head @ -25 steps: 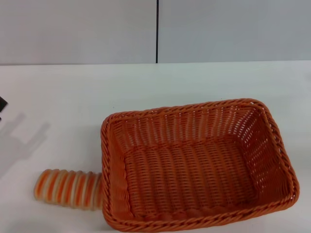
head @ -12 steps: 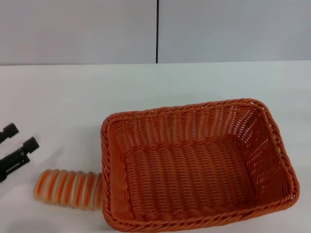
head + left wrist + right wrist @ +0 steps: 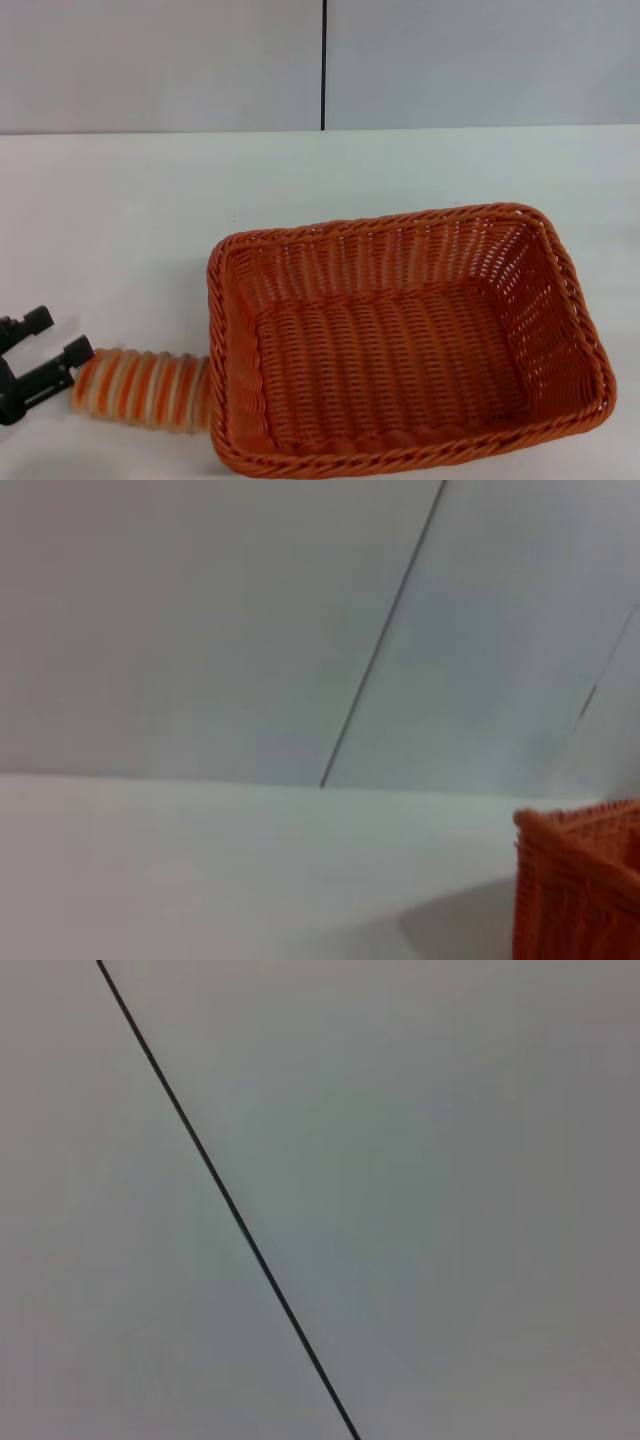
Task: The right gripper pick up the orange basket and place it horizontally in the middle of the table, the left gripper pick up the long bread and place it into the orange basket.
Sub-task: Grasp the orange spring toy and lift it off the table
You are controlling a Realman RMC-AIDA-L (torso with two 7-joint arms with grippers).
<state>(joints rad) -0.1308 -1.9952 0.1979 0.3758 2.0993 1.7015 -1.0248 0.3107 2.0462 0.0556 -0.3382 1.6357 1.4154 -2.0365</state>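
Observation:
My left gripper needs to grasp the end of the long bread [image 3: 95, 386] pointing away from the orange basket.
The orange basket [image 3: 400, 340] lies lengthwise across the near middle of the white table [image 3: 300, 180], empty inside. One corner of the orange basket [image 3: 580, 880] also shows in the left wrist view. The long bread [image 3: 145, 388], striped orange and cream, lies on the table against the basket's left end. My left gripper [image 3: 55, 338] comes in from the left edge, open, with its near fingertip [image 3: 78, 352] touching the bread's left end and the other fingertip behind it. The right gripper is out of view.
A grey wall with a dark vertical seam [image 3: 324, 65] rises behind the table's far edge. The right wrist view shows only that wall and seam [image 3: 230, 1210]. White tabletop stretches behind and to the left of the basket.
My left gripper has come in from the left edge and moved down and right toward the bread's left end. Basket and bread have stayed put.

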